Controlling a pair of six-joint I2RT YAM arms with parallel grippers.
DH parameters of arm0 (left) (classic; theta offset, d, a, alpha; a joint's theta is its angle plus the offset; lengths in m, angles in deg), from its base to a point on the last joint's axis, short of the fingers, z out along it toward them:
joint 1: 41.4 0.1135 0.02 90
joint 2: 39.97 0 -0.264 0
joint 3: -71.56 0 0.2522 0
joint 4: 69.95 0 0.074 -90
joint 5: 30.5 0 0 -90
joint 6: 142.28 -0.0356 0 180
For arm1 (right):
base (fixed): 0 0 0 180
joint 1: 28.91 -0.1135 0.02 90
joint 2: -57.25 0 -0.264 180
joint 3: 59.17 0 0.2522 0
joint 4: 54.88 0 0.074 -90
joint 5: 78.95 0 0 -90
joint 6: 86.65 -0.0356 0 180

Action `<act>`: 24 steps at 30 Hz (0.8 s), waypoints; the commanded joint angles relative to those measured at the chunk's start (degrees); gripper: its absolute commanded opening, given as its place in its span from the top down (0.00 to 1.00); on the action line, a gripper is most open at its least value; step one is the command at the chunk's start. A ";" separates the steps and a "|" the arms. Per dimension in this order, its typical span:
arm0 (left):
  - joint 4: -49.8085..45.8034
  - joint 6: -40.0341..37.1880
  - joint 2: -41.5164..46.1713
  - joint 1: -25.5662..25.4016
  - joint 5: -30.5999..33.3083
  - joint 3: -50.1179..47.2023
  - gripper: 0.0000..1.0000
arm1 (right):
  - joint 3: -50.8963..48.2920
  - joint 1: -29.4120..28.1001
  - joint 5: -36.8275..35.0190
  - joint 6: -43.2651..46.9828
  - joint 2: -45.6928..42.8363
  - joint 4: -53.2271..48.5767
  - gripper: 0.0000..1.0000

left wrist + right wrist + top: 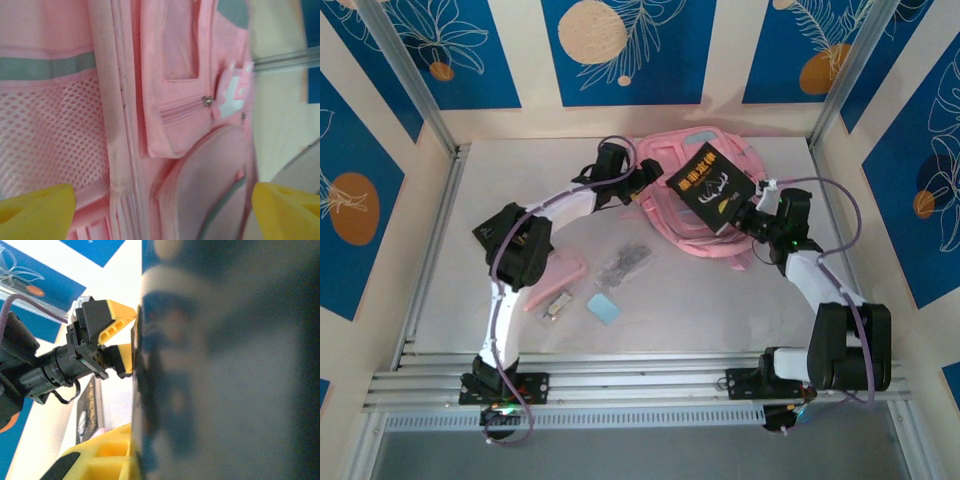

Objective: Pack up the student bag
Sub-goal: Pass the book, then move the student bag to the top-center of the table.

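Observation:
The student bag's front lies shut under the black book, so the robot's left gripper will pinch the lower front pocket [175, 192] and lift it before the book goes in.
The student bag [672, 222] lies flat at the back middle of the table, pink with grey-blue trim. Above it a black book with gold lettering [710, 188] is held tilted, and my right gripper [748, 216] is shut on its right edge. In the right wrist view the book [225, 365] is a dark blur against one yellow finger [100, 460]. My left gripper [655, 180] hangs open at the book's left edge, its yellow fingers [117, 322] right beside the cover. Its fingertips [35, 207] stand wide apart over the bag's front pockets [190, 100], holding nothing.
In front of the bag on the table lie a flat pink pencil case [557, 280], a clear packet of dark items [623, 263], a pale blue card [604, 308] and a small object [557, 307]. Metal rails run along the left, right and near edges.

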 commanded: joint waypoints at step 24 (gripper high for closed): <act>-11.42 -11.28 6.19 9.49 13.06 -15.40 0.63 | 2.03 -1.12 -6.80 0.01 9.50 -4.02 1.00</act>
